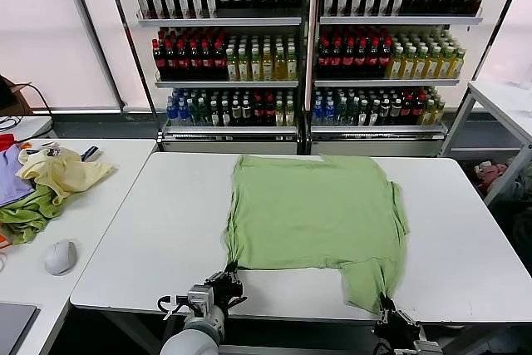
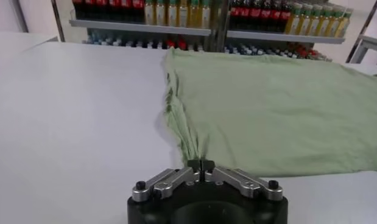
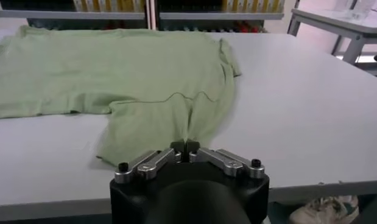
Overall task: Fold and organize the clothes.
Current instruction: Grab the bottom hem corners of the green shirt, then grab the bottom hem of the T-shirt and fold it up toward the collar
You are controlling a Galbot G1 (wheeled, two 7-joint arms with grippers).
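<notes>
Next, my right gripper lets go of the near flap on the light green shirt's body (image 1: 380, 200) (image 3: 206, 53), halfway up, just inside the shirt's side edge.
The light green shirt (image 1: 316, 209) lies spread flat on the white table (image 1: 166, 230), plain side up; its collar, buttons and graphic are hidden. My left gripper (image 1: 229, 276) is at the table's front edge, shut on the shirt's near left corner (image 2: 194, 143), where the cloth bunches into the jaws (image 2: 201, 164). My right gripper (image 1: 386, 309) is at the front edge too, shut on the near right flap of the shirt (image 3: 170, 115), which reaches down past the rest of the hem into the closed jaws (image 3: 184, 146).
A side table on the left holds a pile of pale yellow, darker green and purple garments (image 1: 46, 180) and a computer mouse (image 1: 60, 255). Shelves of bottles (image 1: 307, 47) stand behind the table. Another white table (image 1: 507, 97) is at the far right.
</notes>
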